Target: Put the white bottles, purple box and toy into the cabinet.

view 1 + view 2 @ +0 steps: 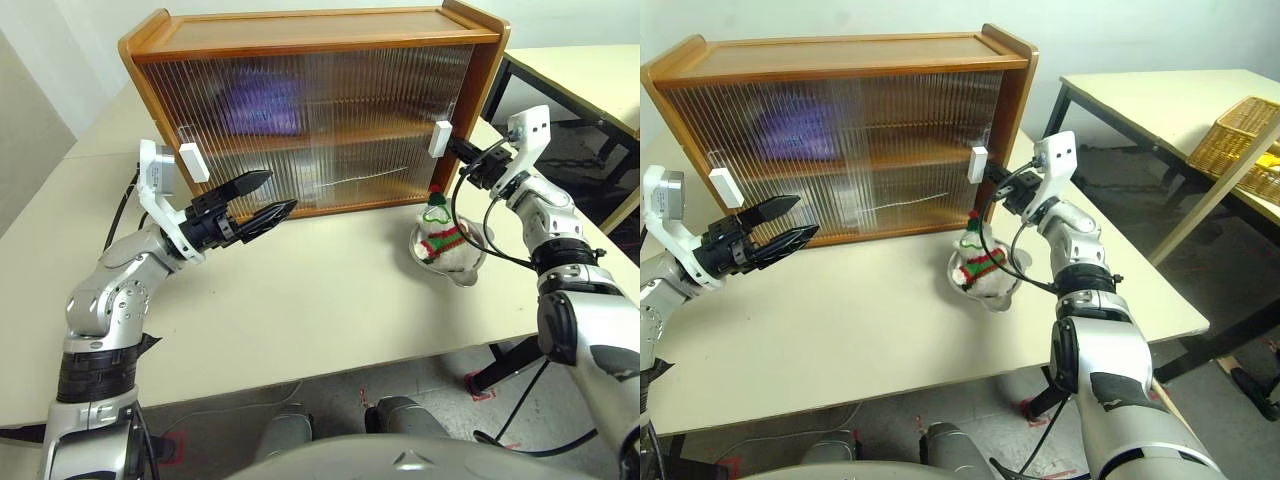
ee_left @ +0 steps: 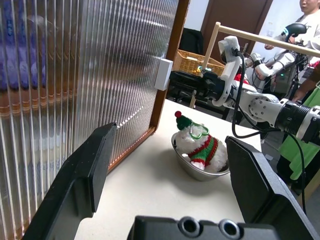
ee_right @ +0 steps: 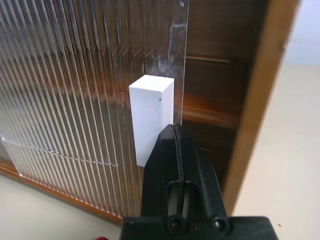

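The robot's right gripper needs to push the sliding door's white handle to the middle of the cabinet's ribbed front (image 1: 342, 151). The handle is now beside a narrow gap at the cabinet's right side.
The cabinet (image 1: 300, 30) stands at the back of the table with both ribbed sliding doors nearly shut. A purple blur behind the left door's upper half is the purple box (image 1: 262, 105). The toy (image 1: 440, 232) sits in a metal bowl (image 1: 466, 270) on the table in front of the cabinet's right end. My right gripper (image 3: 173, 129) is shut, its tips against the white handle (image 3: 151, 117) of the right door, beside a narrow gap at the cabinet's right wall. My left gripper (image 1: 280, 191) hangs open and empty in front of the left door. The white bottles are out of view.
The left door's white handle (image 1: 193, 161) is just behind my left gripper. A second table (image 1: 590, 70) stands to the right with a wicker basket (image 1: 1245, 140) on it. A person (image 2: 310, 15) stands beyond that table.
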